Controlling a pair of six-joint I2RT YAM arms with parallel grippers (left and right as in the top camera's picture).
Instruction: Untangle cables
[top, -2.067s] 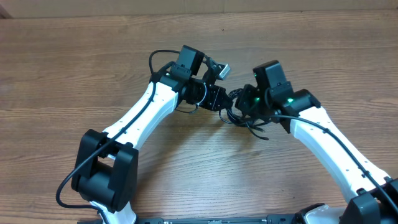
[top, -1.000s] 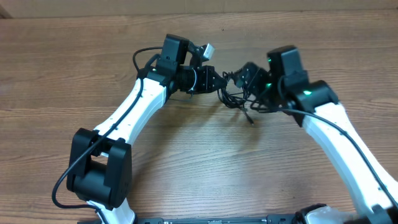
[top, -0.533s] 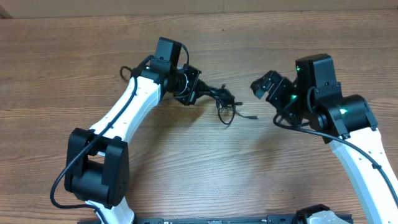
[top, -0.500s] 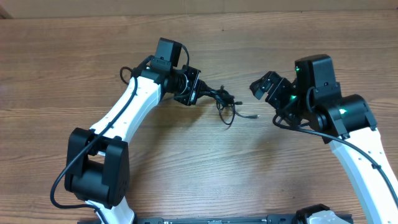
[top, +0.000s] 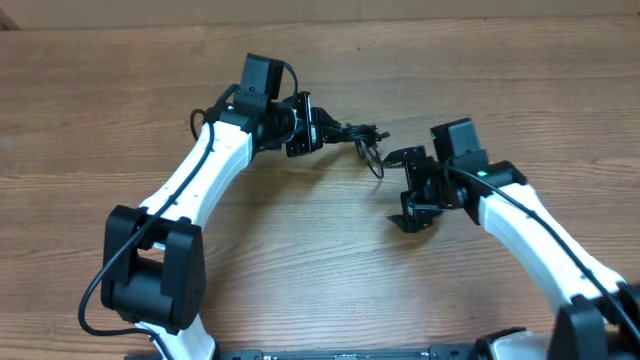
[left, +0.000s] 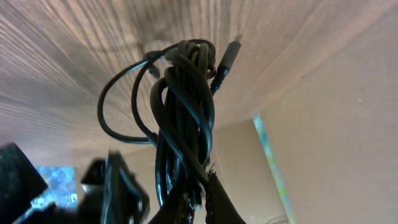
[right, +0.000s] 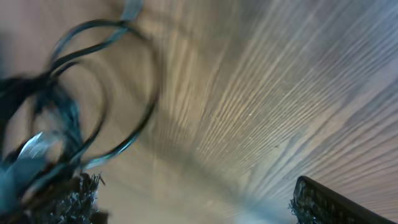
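Observation:
The cables, still held off the wooden table, will come out of my left gripper before it opens and end up on the bare wooden table (top: 351, 181) between my grippers, a little toward the table's near edge.
The cables (top: 362, 134) are a tangled black bundle held off the wooden table, with one loop drooping at its right end. My left gripper (top: 334, 128) is shut on the bundle's left end. In the left wrist view the cables (left: 184, 112) rise from the closed left gripper (left: 198, 194), and a plug tip (left: 227, 57) sticks out at the top. My right gripper (top: 401, 190) stands open just right of and below the drooping loop, with nothing between its fingers. The right wrist view is blurred: a cable loop (right: 93, 93) curves at upper left, above the left fingertip (right: 71, 196) of the right gripper (right: 199, 208).
Bare wooden table (top: 300, 270) lies all around. Both white arms reach in from the near edge, the left arm (top: 195, 180) and the right arm (top: 530, 230). A thicker black lead (top: 200, 115) loops beside the left wrist.
My left gripper has drawn the bundle slightly up and left. My right arm has swung down and left, bringing its open gripper close beside the hanging loop.

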